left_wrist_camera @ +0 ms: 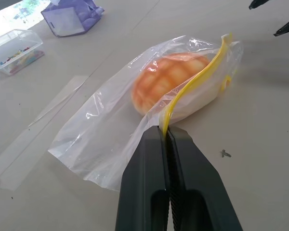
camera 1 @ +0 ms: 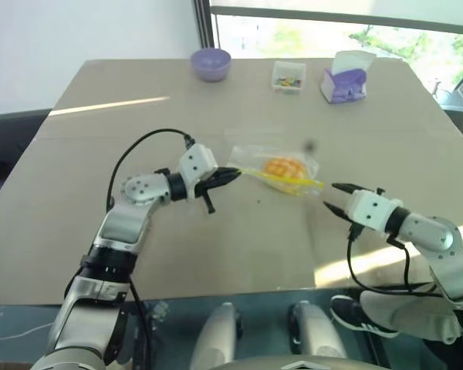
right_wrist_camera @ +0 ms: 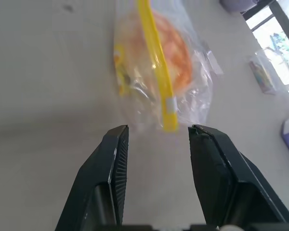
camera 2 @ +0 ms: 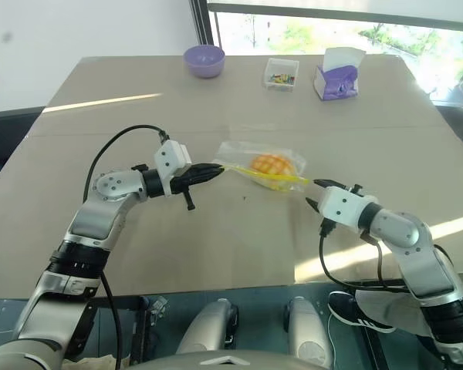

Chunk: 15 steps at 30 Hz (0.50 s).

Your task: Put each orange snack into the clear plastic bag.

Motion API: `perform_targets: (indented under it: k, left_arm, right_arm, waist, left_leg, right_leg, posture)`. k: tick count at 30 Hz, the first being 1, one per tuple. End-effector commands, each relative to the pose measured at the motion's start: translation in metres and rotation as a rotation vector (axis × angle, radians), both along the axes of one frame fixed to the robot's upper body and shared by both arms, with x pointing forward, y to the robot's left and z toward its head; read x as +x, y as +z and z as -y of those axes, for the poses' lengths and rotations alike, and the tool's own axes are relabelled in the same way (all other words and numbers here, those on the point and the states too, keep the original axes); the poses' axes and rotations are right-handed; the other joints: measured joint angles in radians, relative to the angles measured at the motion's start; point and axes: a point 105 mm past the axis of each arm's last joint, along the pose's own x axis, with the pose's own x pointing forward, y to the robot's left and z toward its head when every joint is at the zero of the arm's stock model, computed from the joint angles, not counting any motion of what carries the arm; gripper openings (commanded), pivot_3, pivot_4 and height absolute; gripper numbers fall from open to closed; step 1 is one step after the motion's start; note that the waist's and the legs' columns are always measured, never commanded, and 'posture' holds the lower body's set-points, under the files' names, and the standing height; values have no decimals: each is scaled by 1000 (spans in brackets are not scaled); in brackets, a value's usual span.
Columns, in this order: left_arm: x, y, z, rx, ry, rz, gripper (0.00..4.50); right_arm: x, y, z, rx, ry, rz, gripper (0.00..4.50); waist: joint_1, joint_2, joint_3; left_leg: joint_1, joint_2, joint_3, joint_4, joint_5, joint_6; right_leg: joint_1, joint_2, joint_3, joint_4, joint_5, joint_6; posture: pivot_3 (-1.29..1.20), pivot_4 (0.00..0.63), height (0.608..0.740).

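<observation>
The yellow zip strip lies back over the orange snack, so my right gripper should take the zip strip's loose end [camera 1: 320, 184] before both grippers flatten the bag.
The orange snack [camera 1: 282, 166] lies inside the clear plastic bag [camera 1: 253, 154], which rests on the table's middle. The bag's yellow zip strip [left_wrist_camera: 192, 82] runs across its near edge. My left gripper [left_wrist_camera: 164, 131] is shut on the left end of that strip, pinching the bag's corner. My right gripper [right_wrist_camera: 158, 129] stands open just off the strip's right end, low over the table, with nothing between its fingers. Through the film the snack's criss-cross top [left_wrist_camera: 168, 79] shows clearly.
At the table's far side stand a purple bowl [camera 1: 211, 63], a small clear box of colourful bits [camera 1: 288, 75] and a purple and white carton [camera 1: 345, 77]. The table's front edge [camera 1: 216, 297] runs close below both arms.
</observation>
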Motion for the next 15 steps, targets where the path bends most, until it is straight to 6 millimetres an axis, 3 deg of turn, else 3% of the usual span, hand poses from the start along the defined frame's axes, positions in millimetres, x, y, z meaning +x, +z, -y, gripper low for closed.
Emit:
perform_targets:
  k: [1,2,15]
  left_arm:
    - [-1,10,1,-4,-10,50,0]
    - [-2,9,1,-2,-14,53,0]
    - [-11,13,7,60,-66,201,0]
  right_arm:
    - [5,18,-4,53,-24,59,3391]
    - [8,16,-5,54,-33,61,3857]
    - [38,3,-3,89,-15,-39,3857]
  waist:
    - [0,0,0]
    - [-1,0,0]
    - [-1,0,0]
  left_leg:
    - [0,0,0,0,0,0]
    - [0,0,0,0,0,0]
    - [0,0,0,0,0,0]
  right_leg:
    - [0,0,0,0,0,0]
    - [0,0,0,0,0,0]
    - [0,0,0,0,0,0]
  posture:
    - [0,150,740]
    - [0,150,740]
    - [0,150,740]
